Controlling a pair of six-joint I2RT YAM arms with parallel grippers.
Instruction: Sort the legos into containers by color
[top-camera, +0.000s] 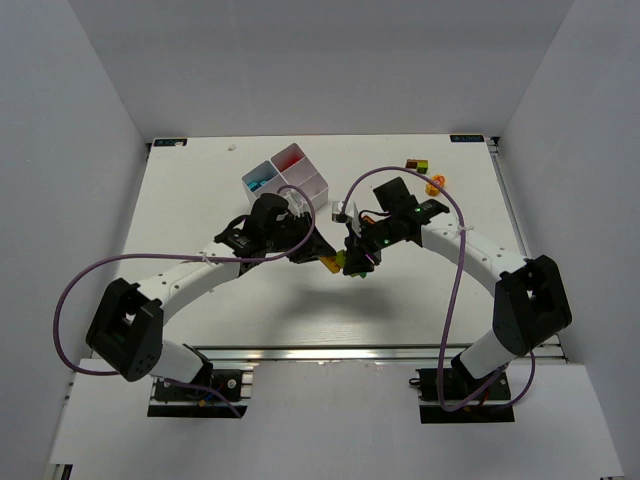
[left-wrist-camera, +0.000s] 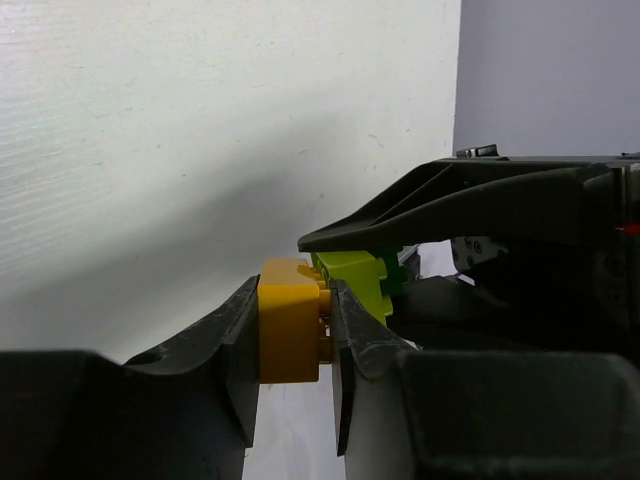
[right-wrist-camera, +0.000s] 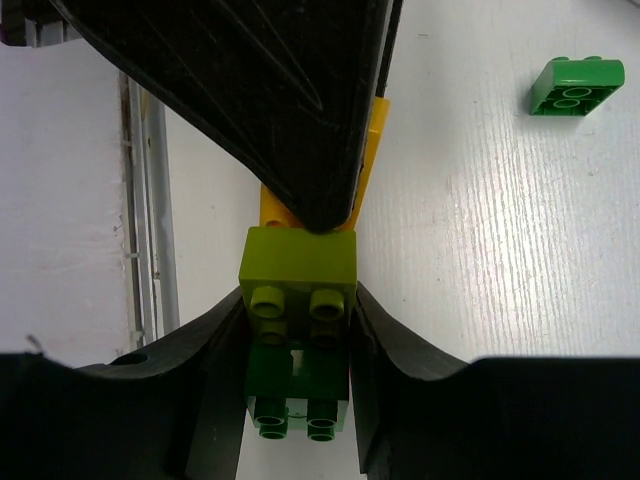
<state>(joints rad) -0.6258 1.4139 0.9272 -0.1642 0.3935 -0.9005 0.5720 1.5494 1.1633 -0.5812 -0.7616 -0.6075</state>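
Next, my left gripper lets go of the yellow brick in the tray compartment (top-camera: 267, 202) that sits just in front of the blue pieces.
Both grippers meet over the middle of the table on one stuck-together stack of legos. My left gripper (left-wrist-camera: 295, 296) is shut on the yellow brick (left-wrist-camera: 288, 320) at one end. My right gripper (right-wrist-camera: 298, 300) is shut on the lime green brick (right-wrist-camera: 298, 258) and the dark green brick (right-wrist-camera: 298, 385) behind it. The yellow brick (right-wrist-camera: 270, 210) still sits against the lime one. From above, the stack (top-camera: 340, 264) hangs between the two grippers, in front and to the right of the white six-compartment tray (top-camera: 310, 186), the containers. Blue and red pieces lie in two of its compartments.
A loose green brick (right-wrist-camera: 575, 88) lies on the table in the right wrist view. Near the back right lie a small dark brick stack (top-camera: 418, 163) and an orange-yellow piece (top-camera: 435, 183). White walls close in the table on three sides.
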